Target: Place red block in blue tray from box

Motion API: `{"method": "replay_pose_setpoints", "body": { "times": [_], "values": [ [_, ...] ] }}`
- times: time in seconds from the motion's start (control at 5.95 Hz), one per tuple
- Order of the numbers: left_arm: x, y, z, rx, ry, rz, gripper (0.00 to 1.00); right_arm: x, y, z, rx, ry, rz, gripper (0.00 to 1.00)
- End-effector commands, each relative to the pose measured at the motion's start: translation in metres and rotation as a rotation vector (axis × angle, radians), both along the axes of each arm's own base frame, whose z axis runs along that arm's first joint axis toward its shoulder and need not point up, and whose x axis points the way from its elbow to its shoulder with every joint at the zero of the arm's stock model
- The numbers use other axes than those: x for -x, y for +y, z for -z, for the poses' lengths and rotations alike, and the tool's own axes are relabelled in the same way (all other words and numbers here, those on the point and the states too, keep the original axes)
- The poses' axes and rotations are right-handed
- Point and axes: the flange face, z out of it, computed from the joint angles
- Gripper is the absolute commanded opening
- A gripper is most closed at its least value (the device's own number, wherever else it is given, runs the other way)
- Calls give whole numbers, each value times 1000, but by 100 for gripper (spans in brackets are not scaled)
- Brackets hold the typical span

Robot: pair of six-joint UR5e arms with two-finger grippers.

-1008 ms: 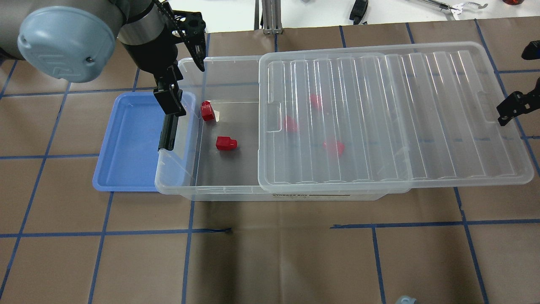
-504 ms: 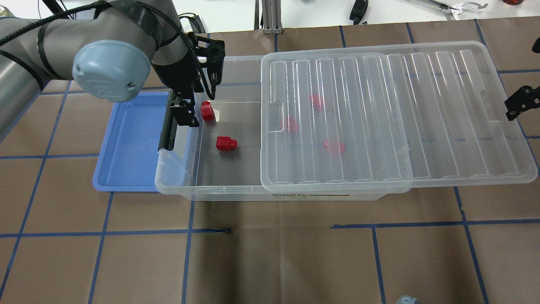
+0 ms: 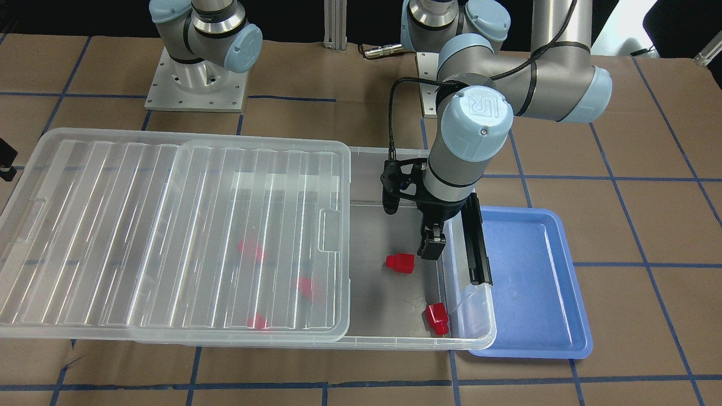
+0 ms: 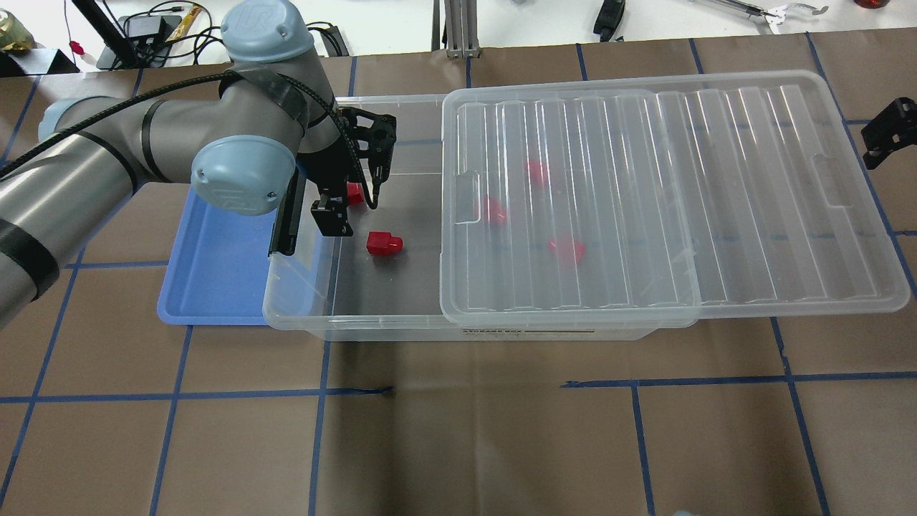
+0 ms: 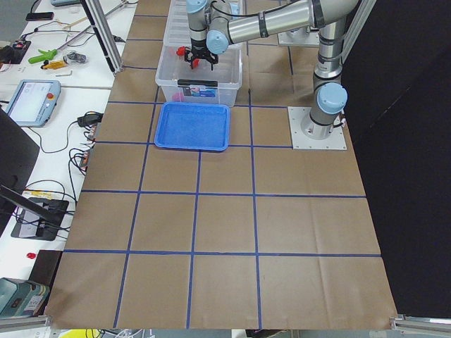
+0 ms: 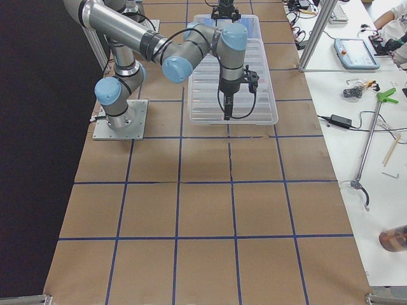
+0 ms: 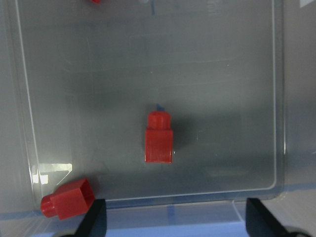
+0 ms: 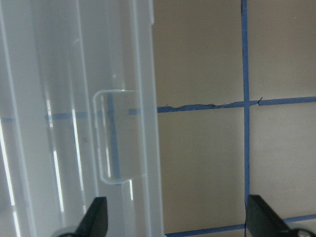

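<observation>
My left gripper is to close on the wide square end (image 3: 406,263) (image 7: 159,146) of the uncovered red block nearer the lid, whose narrow knob points toward the lid.
The box (image 4: 301,315) lies across the table with its ribbed lid (image 4: 666,193) slid right, so its left end is uncovered. Two red blocks lie there: one in the open (image 4: 384,244) (image 3: 400,264), one (image 4: 352,192) partly hidden by my left gripper (image 4: 352,204) (image 3: 410,225). That gripper is open and empty, hanging inside the uncovered end. The left wrist view centres on a red block (image 7: 159,140), with another (image 7: 67,198) at lower left. The blue tray (image 4: 215,272) (image 3: 524,282) is empty beside the box. My right gripper (image 4: 885,129) (image 8: 177,222) is open past the lid's right end.
Three more red blocks (image 4: 536,172) (image 4: 493,210) (image 4: 567,249) show dimly under the lid. The black latch (image 4: 284,222) stands on the box's short side between the uncovered end and the tray. Brown paper with a blue tape grid (image 4: 473,430) covers the table.
My left arm has swung right from over the tray and box rim to inside the box's uncovered end. My right gripper has risen.
</observation>
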Motion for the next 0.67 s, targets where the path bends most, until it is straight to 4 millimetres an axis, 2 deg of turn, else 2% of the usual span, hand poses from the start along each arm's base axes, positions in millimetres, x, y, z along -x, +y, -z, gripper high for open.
{"method": "replay_pose_setpoints", "body": {
  "times": [0.0,0.34,0.5],
  "values": [
    [5,-20,51,-6,2,9,97,-76,-7,-46,-32,-37,36,100],
    [13,-27,94,-21,0,18,96,-151,-8,-63,-22,-55,39,100],
    [12,-29,113,-19,0,18,93,-199,-6,-64,-9,-113,99,100]
  ]
}}
